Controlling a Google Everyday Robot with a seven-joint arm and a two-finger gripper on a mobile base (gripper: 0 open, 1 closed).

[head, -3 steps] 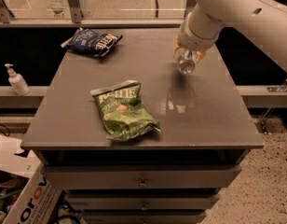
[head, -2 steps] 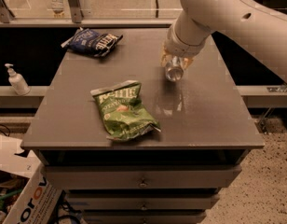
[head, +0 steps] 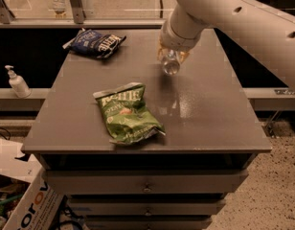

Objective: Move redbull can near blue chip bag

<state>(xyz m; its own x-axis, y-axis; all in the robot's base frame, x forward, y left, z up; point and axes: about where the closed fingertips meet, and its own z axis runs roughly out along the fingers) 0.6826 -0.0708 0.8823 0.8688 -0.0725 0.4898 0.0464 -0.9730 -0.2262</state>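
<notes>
I will open my gripper to let go of the redbull can beside the blue chip bag, behind the green chip bag [head: 128, 67].
The redbull can [head: 170, 63] is a slim silver can held in my gripper [head: 171, 56], lifted above the middle back of the grey table [head: 205, 114]. The gripper hangs from the white arm that comes in from the upper right and is shut on the can. The blue chip bag [head: 96, 42] lies flat at the table's back left corner, well to the left of the can.
A larger green chip bag [head: 127, 113] lies at the table's front middle. A soap dispenser bottle [head: 16, 82] stands on a ledge to the left. A cardboard box [head: 23, 200] sits on the floor at lower left. Drawers run below the tabletop.
The arm has carried the can leftward across the table, from the right back area toward the middle, closer to the blue chip bag.
</notes>
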